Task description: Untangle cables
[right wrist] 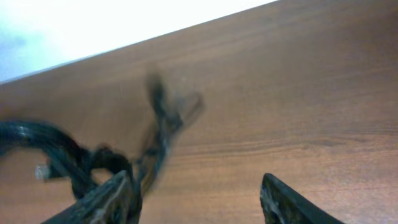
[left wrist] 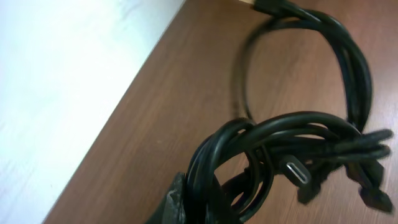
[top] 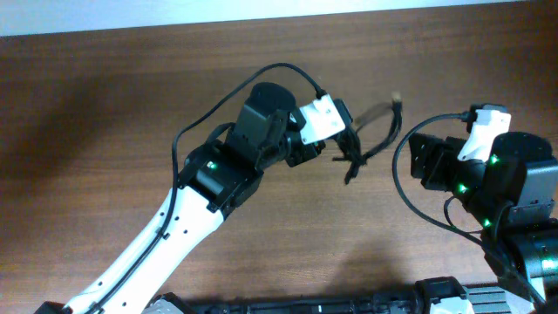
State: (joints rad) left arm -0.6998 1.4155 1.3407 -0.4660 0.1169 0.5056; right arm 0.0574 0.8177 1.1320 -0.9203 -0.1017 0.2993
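Note:
I will close my right gripper on the tangled part of the cables [top: 356,157] [right wrist: 107,162], just beside my left gripper's fingers, so that it can take them over.
The cables [top: 373,138] are a bundle of thin black cords hanging just above the wooden table [top: 122,96] right of centre. One blurred loop rises to a small plug end [top: 397,104]. My left gripper [top: 349,150] is shut on the bundle. In the left wrist view one grey finger [left wrist: 177,198] presses against the looped cables [left wrist: 292,127], where a silver plug [left wrist: 297,173] shows. My right gripper [top: 415,157] stands open just right of the bundle with nothing between its fingers [right wrist: 115,194]. In the right wrist view the cables [right wrist: 62,155] lie to its left, with one blurred strand.
The right arm's own thick black wire [top: 399,179] curves beside its gripper. A pale wall or floor [left wrist: 56,81] borders the table's far edge. Bare wood shows above and below the bundle.

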